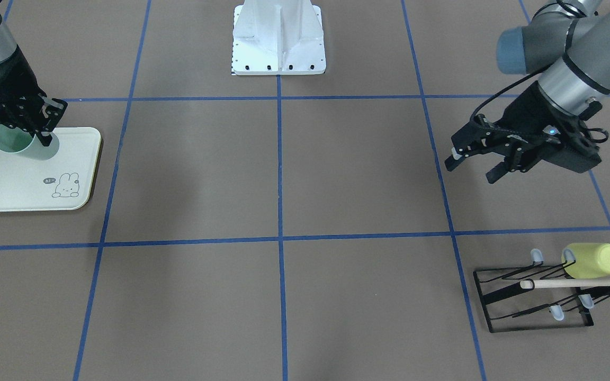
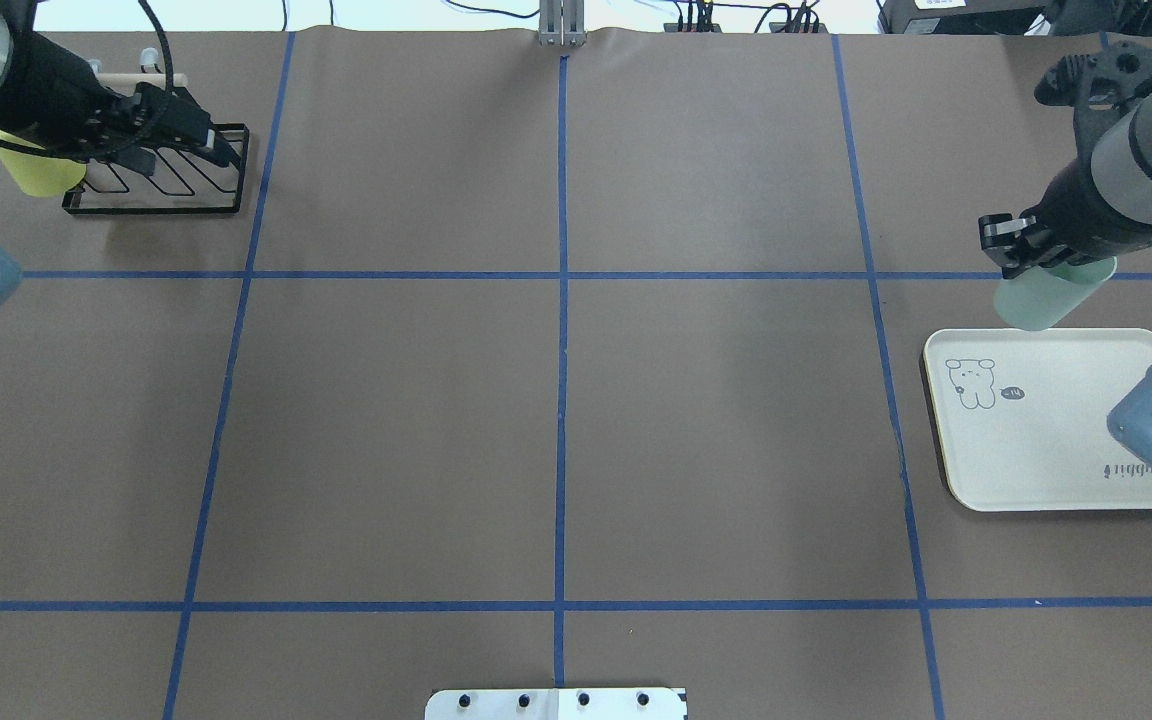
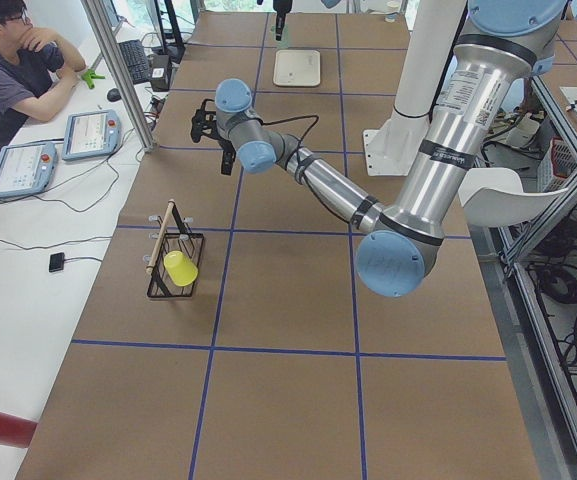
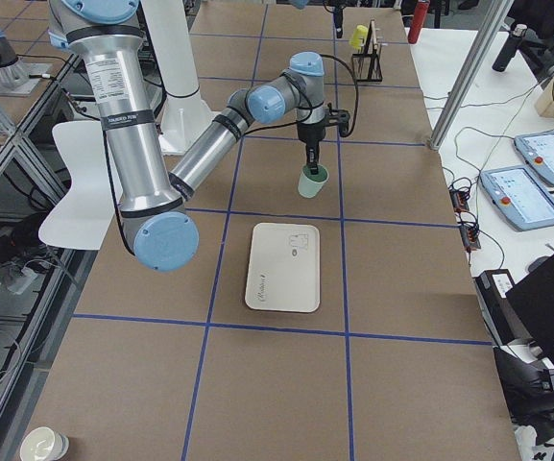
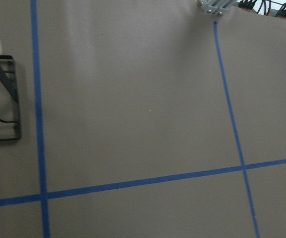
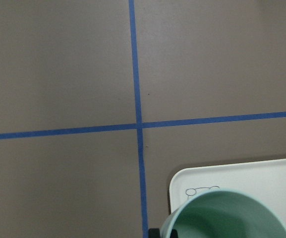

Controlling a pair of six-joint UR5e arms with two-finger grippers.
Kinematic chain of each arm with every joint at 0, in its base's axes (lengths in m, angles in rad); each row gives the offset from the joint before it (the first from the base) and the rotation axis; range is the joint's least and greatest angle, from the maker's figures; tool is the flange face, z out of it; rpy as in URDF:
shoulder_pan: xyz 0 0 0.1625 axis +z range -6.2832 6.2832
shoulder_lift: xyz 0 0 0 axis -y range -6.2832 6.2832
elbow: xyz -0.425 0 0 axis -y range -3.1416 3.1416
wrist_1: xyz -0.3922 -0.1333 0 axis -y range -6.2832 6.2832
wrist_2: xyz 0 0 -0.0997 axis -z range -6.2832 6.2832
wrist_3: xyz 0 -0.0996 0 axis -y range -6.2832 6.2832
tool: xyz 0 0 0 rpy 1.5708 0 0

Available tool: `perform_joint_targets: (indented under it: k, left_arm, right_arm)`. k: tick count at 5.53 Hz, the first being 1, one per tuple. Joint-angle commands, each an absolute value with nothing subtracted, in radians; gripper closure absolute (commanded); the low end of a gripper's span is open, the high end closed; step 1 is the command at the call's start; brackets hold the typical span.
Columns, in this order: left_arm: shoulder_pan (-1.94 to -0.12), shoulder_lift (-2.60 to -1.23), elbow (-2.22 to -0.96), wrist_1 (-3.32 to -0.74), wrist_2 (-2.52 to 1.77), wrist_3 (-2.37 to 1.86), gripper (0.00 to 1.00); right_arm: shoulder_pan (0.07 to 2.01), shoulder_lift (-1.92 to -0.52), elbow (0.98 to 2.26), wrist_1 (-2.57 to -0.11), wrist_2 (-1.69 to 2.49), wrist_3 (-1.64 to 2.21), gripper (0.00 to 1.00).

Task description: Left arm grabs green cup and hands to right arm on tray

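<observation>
The pale mint-green cup will go down from my right gripper onto the cream tray (image 1: pixel 26 178) beside the small oval mark of the bunny drawing.
My right gripper (image 1: pixel 43 135) is shut on the rim of the pale mint-green cup (image 1: pixel 25 147) and holds it off the surface over the far edge of the cream tray (image 1: pixel 29 182). The overhead view shows the same gripper (image 2: pixel 1026 265), the cup (image 2: pixel 1041 300) and the tray (image 2: pixel 1046 440). In the right wrist view the cup's open mouth (image 6: pixel 227 218) hangs over a tray corner (image 6: pixel 261 176). My left gripper (image 1: pixel 474 165) is open and empty, above the table near the rack (image 1: pixel 532 299); it also shows in the overhead view (image 2: pixel 181 130).
A yellow-green cup (image 1: pixel 596 260) lies on the black wire rack with a wooden dowel (image 1: pixel 575 283) at the table's left end. The white robot base (image 1: pixel 278 42) stands at the middle edge. An operator (image 3: pixel 8 70) sits beside the table.
</observation>
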State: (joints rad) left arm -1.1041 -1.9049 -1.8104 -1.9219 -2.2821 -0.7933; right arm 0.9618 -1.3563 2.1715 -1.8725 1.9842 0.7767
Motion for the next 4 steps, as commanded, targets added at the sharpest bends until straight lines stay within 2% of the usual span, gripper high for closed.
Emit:
perform_joint_targets:
  k: [1, 3, 4]
  left_arm:
    - [-1.213, -1.783, -1.905, -1.647, -2.178, -0.288, 0.0]
    - [-1.361, -1.654, -1.847, -1.638, -2.194, 0.026, 0.0]
    - [-1.441, -1.631, -1.795, -1.602, -2.23, 0.155, 0.0]
  right_arm:
    - [1.014, -1.454, 2.169, -1.847, 1.99, 0.599, 1.0]
    - [1.023, -1.607, 2.128, -1.6, 1.987, 0.583, 1.0]
    - [1.023, -1.646, 2.044, -1.445, 1.985, 0.6, 1.0]
